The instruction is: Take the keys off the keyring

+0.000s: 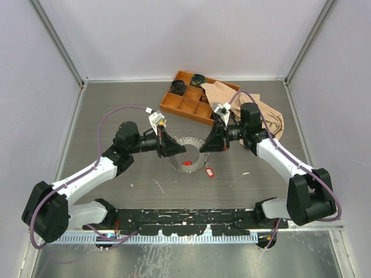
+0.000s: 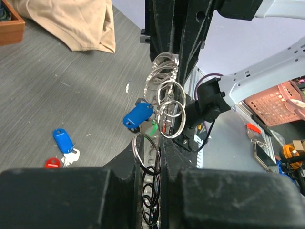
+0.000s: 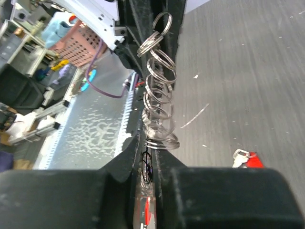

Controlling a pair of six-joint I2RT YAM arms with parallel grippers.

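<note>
Both of my grippers are closed on the keyring. My right gripper should open and take the blue-capped key [image 2: 138, 115] while my left gripper holds the keyring up.
The keyring [image 1: 186, 153] is a spiky silver circle of small split rings held well above the table between my two arms. My left gripper [image 1: 173, 149] grips its left side and my right gripper [image 1: 204, 147] its right side. In the left wrist view the left gripper [image 2: 159, 148] is shut on the ring wire, with small split rings [image 2: 167, 93] strung along it and a blue-capped key [image 2: 138, 115] hanging there. The right wrist view shows the right gripper [image 3: 150, 152] shut on the same wire below a stack of split rings [image 3: 159, 105]. A loose red-capped key [image 1: 210, 172] lies on the table.
An orange compartment tray [image 1: 174, 106] stands at the back with a beige cloth [image 1: 223, 92] draped over its right side. A loose blue-capped key [image 2: 62, 140] and a red cap [image 2: 52, 163] lie on the grey table. Walls enclose three sides.
</note>
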